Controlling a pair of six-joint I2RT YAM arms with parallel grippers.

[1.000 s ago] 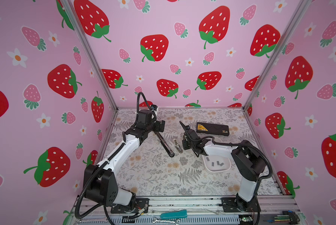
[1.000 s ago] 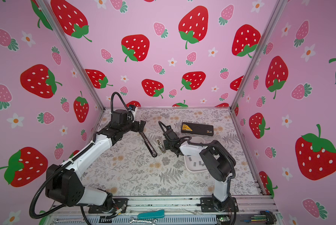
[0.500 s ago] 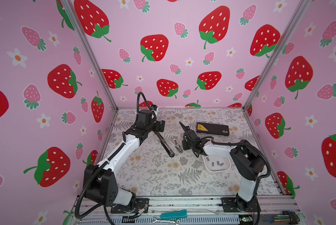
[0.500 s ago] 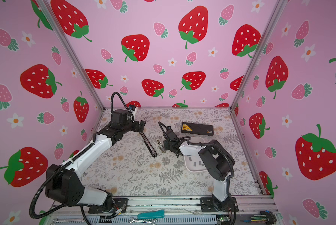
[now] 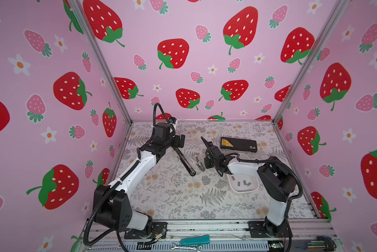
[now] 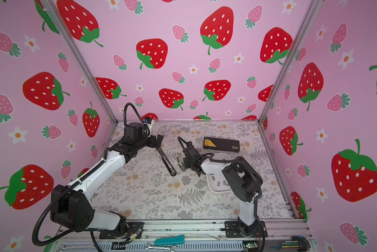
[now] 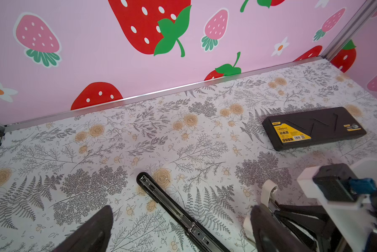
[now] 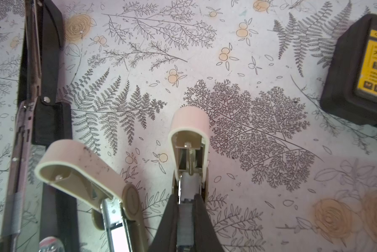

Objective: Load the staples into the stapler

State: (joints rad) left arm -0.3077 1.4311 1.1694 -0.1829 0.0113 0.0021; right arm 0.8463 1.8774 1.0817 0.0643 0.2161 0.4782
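I should let go of the grey strip of staples, now at a beige part's mouth, with my right gripper in the channel of the beige stapler nearer the black box [image 5: 209, 164] [image 8: 185, 224].
Two small beige staplers [image 5: 199, 163] [image 6: 180, 162] lie open mid-table, and in the right wrist view they show side by side [image 8: 80, 170] [image 8: 189, 135]. My right gripper [image 8: 186, 200] [image 5: 205, 162] is shut on a grey strip of staples [image 8: 184, 220], whose front end sits at the mouth of the nearer beige stapler. More staples [image 5: 241, 183] lie in a white tray [image 5: 244, 192]. My left gripper [image 7: 181, 216] [image 5: 179, 141] hangs open above the far end of a long black stapler [image 7: 161, 196] [image 5: 184, 160], holding nothing.
A black box with a yellow label [image 5: 239, 144] [image 8: 358, 72] lies at the back right, close to the beige staplers. The long black stapler [image 8: 41, 87] runs alongside the beige ones on their left. The tray [image 6: 218, 191] sits under my right forearm.
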